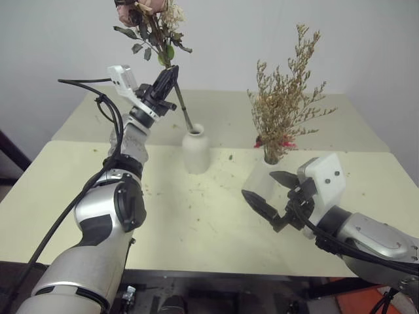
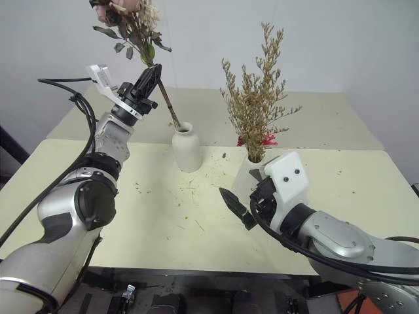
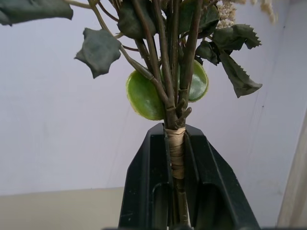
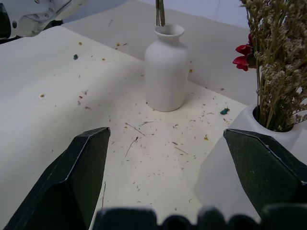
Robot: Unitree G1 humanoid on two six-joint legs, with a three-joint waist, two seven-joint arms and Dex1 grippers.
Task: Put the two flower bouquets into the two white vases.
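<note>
The robot's left gripper needs to release the pale pink rose bouquet in the opening of the bottle-shaped white vase (image 1: 196, 130).
My left gripper (image 1: 170, 73) is shut on the bound stems of the pale pink rose bouquet (image 1: 154, 26), held high above the table. The stem (image 1: 184, 108) slants down, and its tip reaches the mouth of the rounded bottle-shaped white vase (image 1: 196, 150). In the left wrist view the fingers (image 3: 153, 191) clamp the taped stems (image 3: 176, 148). The dry tan spray (image 1: 285, 104) with red-pink daisies (image 4: 243, 54) stands in the cone-shaped white vase (image 2: 244, 178). My right gripper (image 1: 270, 193) is open just in front of that vase, holding nothing.
Bits of dried plant litter lie scattered over the cream table (image 1: 196, 222). A second table (image 1: 222, 108) adjoins it behind, against a white wall. The bottle vase and the cone vase stand roughly a hand's width apart.
</note>
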